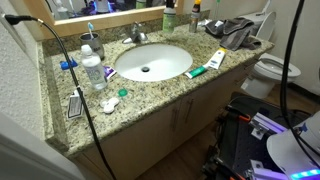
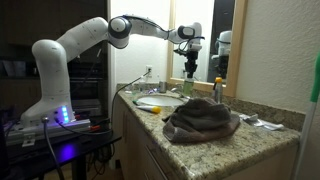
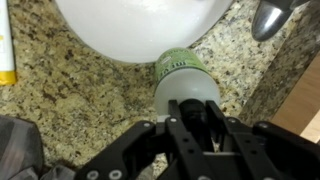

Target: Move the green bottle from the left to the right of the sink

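Observation:
Next, my gripper lets go of the green bottle on the granite counter (image 1: pixel 164 37) (image 3: pixel 180 68) behind the sink's back rim, next to the metal faucet.
The green bottle (image 1: pixel 168 18) is held in the air above the back of the speckled granite counter, close to the rim of the oval white sink (image 1: pixel 125 62) and beside the metal faucet (image 1: pixel 137 35). In the wrist view I look down on its whitish top and green label (image 3: pixel 183 68), with the basin (image 3: pixel 140 25) beyond it and the faucet (image 3: pixel 270 15) at the upper right. My gripper (image 3: pixel 195 125) has its fingers drawn in tight around the bottle's top. In an exterior view the gripper (image 2: pixel 189 50) hangs straight over the bottle (image 2: pixel 188 86). Its base is a little above the counter.
A clear bottle (image 1: pixel 92 68), a cup with a toothbrush and a black cable lie at one end of the counter. A toothpaste tube (image 1: pixel 200 68), a small yellow-topped bottle (image 1: pixel 195 14) and a dark towel (image 2: pixel 200 120) lie at the other. The toilet (image 1: pixel 270 70) stands beyond.

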Tool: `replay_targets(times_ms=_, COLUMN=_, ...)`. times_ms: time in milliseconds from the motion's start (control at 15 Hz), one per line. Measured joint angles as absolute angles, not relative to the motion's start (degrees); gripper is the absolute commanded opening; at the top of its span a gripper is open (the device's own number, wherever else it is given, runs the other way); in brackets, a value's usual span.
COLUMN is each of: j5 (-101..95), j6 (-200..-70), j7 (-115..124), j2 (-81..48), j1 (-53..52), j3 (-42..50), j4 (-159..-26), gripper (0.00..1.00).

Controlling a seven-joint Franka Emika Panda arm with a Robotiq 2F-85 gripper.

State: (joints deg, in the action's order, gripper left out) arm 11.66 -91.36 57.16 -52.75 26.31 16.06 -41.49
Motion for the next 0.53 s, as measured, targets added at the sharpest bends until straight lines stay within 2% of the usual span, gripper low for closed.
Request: replay_targets(times_ms=533, j5=9.78, j6=-100.65, j7=66.22, j2=-59.82, j1=20.99, j3=15.87, j4=-36.12, gripper=0.08)
